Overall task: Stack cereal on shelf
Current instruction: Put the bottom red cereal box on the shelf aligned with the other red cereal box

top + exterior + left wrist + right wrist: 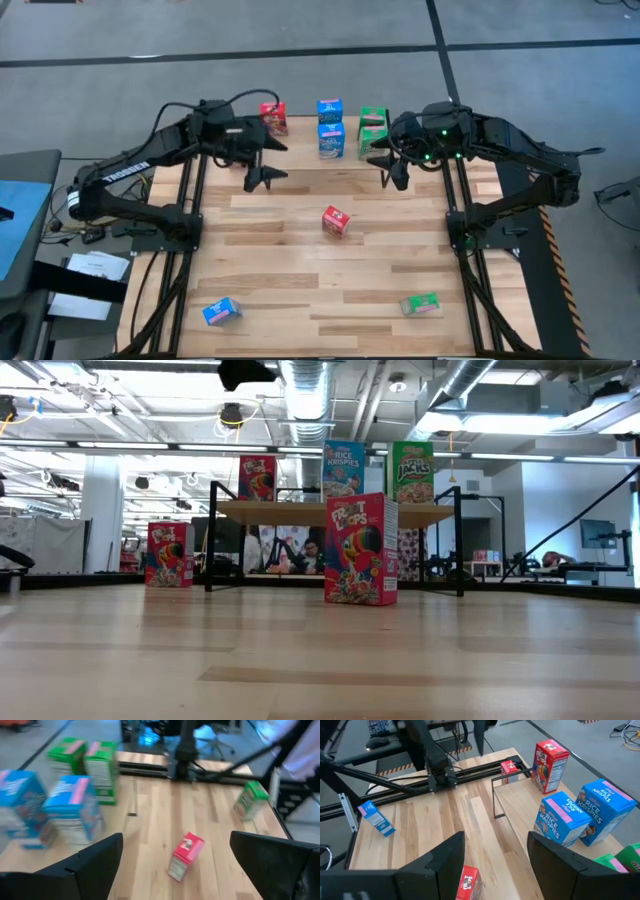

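Observation:
Next, the left gripper should move to the red box in the middle of the table and close on that box's opposite sides (335, 222) (185, 856).
The shelf (335, 512) stands at the table's far edge on black wire legs. On it stand a red cereal box (272, 117), two blue ones (330, 127) and two green ones (373, 131). Another red box (336, 221) stands upright mid-table, a blue box (221, 312) lies near left, and a green one (421, 304) lies near right. A further red box (170, 554) stands on the table by the shelf's left end. My left gripper (264, 178) hangs open above the table, left of the shelf's front. My right gripper (393, 170) hangs open by the green boxes.
Black arm frames (190, 230) run along the left and right sides of the wooden table (300, 280). A broad stretch of bare tabletop lies between the loose boxes. The room behind shows desks and people beyond the shelf in the low view.

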Robot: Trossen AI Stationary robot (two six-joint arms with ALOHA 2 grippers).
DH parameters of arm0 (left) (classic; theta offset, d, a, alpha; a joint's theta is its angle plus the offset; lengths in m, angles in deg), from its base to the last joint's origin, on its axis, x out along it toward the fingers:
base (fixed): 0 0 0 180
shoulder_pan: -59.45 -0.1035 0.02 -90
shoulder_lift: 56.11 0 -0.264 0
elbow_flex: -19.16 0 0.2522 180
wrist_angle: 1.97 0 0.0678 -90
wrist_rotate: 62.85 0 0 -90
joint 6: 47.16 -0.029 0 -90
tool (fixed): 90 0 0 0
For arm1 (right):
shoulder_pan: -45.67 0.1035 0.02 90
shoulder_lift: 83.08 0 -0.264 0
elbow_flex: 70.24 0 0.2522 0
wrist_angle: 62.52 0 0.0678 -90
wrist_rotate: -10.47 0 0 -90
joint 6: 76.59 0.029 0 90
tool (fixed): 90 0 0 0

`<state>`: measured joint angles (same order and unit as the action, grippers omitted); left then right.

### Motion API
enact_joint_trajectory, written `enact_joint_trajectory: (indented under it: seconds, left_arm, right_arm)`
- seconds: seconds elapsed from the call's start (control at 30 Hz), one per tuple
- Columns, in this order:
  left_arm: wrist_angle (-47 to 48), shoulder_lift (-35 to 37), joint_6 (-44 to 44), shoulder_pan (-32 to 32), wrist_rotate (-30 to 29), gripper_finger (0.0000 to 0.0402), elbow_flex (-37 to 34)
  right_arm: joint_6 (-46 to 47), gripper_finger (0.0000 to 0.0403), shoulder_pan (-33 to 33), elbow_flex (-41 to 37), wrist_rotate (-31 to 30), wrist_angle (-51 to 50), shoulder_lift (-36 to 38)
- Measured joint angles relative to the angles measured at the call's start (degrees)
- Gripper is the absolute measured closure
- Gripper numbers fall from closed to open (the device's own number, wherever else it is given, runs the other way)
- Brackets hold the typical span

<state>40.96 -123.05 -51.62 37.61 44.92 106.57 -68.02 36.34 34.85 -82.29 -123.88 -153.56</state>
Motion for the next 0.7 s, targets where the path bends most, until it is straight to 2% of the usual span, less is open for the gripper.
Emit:
enact_joint_trajectory:
  seconds: [0.2,0.43,0.7]
  left_arm:
    - [-0.4,-3.6,-4.0,4.0,1.1,0.0044,0.0]
    - [-2.2,-8.7,-4.6,7.1,1.0,0.0044,0.0]
    - [-3.9,-12.5,-12.2,11.2,-0.1,0.0044,0.0]
  right_arm:
    - [0.0,0.0163,0.0,0.0,0.0,0.0,0.0]
    - [0.0,0.0163,0.0,0.0,0.0,0.0,0.0]
    - [0.0,0.0163,1.9,0.0,0.0,-0.4,0.0]
